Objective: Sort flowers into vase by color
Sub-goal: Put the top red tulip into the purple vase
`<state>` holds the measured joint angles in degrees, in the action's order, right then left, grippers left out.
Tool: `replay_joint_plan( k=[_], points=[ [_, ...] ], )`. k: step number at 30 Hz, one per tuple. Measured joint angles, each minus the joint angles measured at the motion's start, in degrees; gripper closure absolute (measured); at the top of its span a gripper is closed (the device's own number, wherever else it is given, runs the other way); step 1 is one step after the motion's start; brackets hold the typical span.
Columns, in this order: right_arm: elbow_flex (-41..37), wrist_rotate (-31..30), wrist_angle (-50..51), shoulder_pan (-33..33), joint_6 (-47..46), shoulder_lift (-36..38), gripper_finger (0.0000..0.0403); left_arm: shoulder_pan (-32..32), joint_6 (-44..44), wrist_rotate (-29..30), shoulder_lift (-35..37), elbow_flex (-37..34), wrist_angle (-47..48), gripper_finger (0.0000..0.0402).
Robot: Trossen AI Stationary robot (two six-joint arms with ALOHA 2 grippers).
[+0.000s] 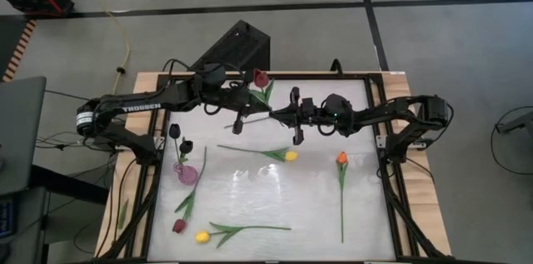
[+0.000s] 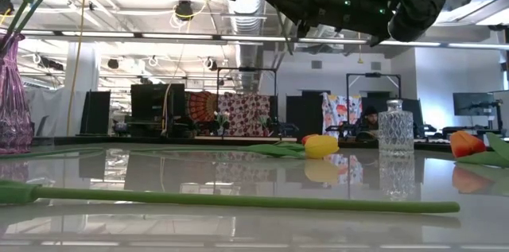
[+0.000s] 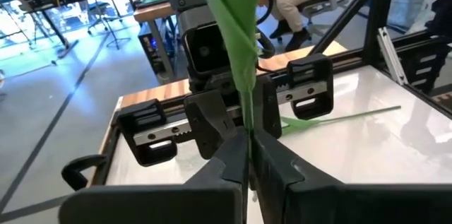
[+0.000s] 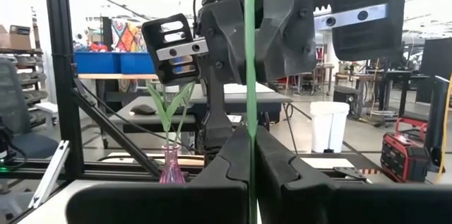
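The thin stem below the leaf is in my left gripper, which should regrip higher at the leaf's base (image 3: 244,85) as my right gripper steadies the maroon tulip.
A maroon tulip (image 1: 261,77) is held in the air over the far middle of the table, between both arms. My left gripper (image 1: 252,107) and my right gripper (image 1: 277,117) face each other, each shut on its green stem. A pink vase (image 1: 185,172) near the left edge holds dark-headed flowers. A clear glass vase (image 2: 395,129) stands on the table. Lying flat on the table are a yellow tulip (image 1: 290,156), an orange tulip (image 1: 341,158), a maroon tulip (image 1: 178,226) and another yellow tulip (image 1: 201,236). My left gripper pinches the tulip's thin stem (image 3: 246,146) between its two fingers, just below a leaf (image 3: 233,33). The fingers come about level from the table's left and lie across the stem. The flower is clear of the table. My right gripper pinches the same stem (image 4: 249,121) between its two fingers, close beside the left gripper's hold. The fingers come from the table's right, tipped slightly up, and lie across the stem, which runs on past them through the left gripper's fingers (image 4: 233,47).
A black box (image 1: 241,47) stands beyond the table's far edge. Dark frame rails (image 1: 391,156) run along the table's sides. The middle of the white tabletop (image 1: 266,197) lies between the loose flowers. In the low view a long green stem (image 2: 238,199) lies across the foreground.
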<state>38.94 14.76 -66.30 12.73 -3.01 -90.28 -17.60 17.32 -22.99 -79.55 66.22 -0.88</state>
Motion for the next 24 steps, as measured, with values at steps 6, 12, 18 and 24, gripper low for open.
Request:
replay_joint_plan(
  k=[6, 12, 18, 24],
  points=[
    [0.00, 0.26, 0.11, -0.04, 0.02, 0.00, 0.0376, 0.78, 0.36, -0.91, -0.02, 0.00, 0.04, 0.0366],
    [0.00, 0.22, 0.42, 0.00, 0.02, 0.00, 0.0376, 0.92, -0.95, -0.77, -0.02, 0.00, -0.47, 0.0309],
    [0.00, 0.17, 0.42, 0.00, 0.02, 0.00, 0.0376, 0.92, -5.66, -0.76, -0.02, 0.00, -3.45, 0.0282],
    [0.00, 0.13, 0.30, 0.00, 0.00, 0.00, 0.0376, 0.92, -5.48, -0.69, -0.04, 0.02, -3.45, 0.0314]
  ],
)
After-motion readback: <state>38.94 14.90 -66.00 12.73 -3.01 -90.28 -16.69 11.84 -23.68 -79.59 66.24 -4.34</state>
